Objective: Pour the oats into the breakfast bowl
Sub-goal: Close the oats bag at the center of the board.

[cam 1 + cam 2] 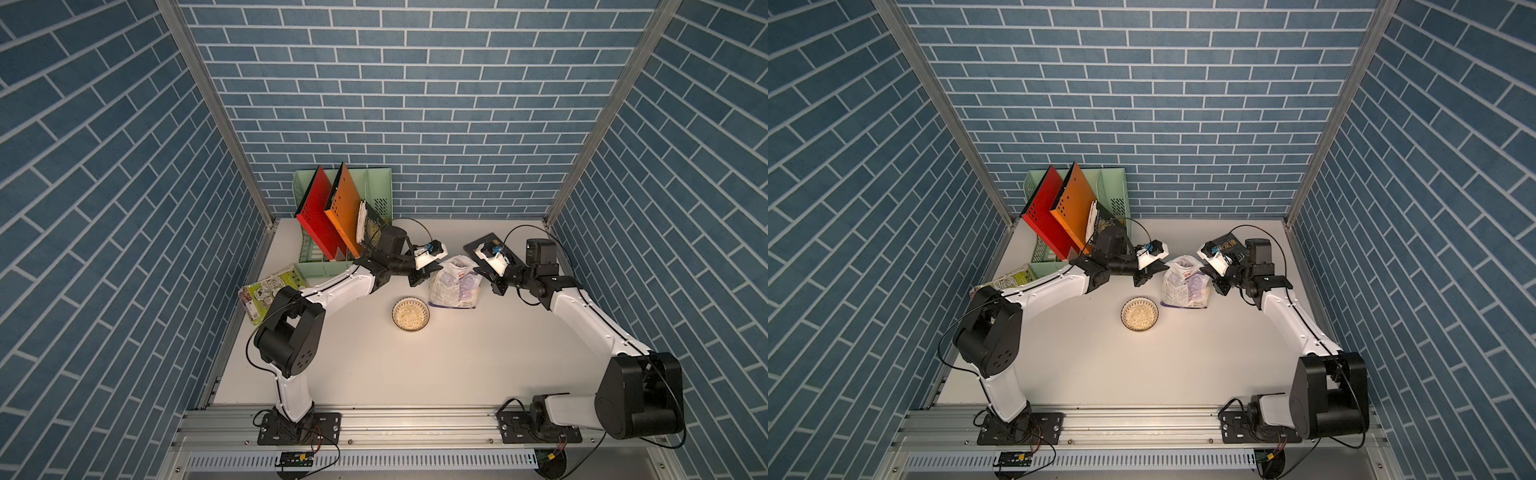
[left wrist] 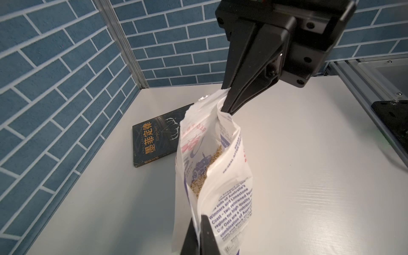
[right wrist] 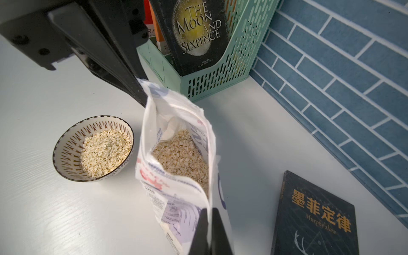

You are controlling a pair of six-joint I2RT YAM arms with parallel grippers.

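My right gripper is facing the oats pouch's wide-open opening, so it should pull the opening flat, then open and pinch the pouch's top edge nearer my left gripper [image 3: 172, 92].
The white oats pouch [image 1: 455, 286] [image 1: 1185, 286] stands upright on the table between my two grippers, its mouth pulled open. My left gripper [image 1: 432, 270] [image 2: 199, 220] is shut on one top edge of the pouch [image 2: 223, 176]. My right gripper [image 1: 482, 272] [image 3: 209, 212] is shut on the opposite top edge. Pale oats [image 3: 181, 159] show inside the pouch. The breakfast bowl [image 1: 395, 314] [image 1: 1123, 314] [image 3: 68, 150] sits just to the left of the pouch and slightly in front, apart from it, with a heap of oats [image 3: 106, 150] in it.
A mint file rack [image 1: 316, 257] [image 3: 220, 79] with a red folder [image 1: 318, 212], an orange folder and a book stands at the back left. A dark book [image 3: 315, 216] [image 2: 154, 141] lies flat behind the right gripper. A green-and-white packet [image 1: 266, 293] lies at the left edge.
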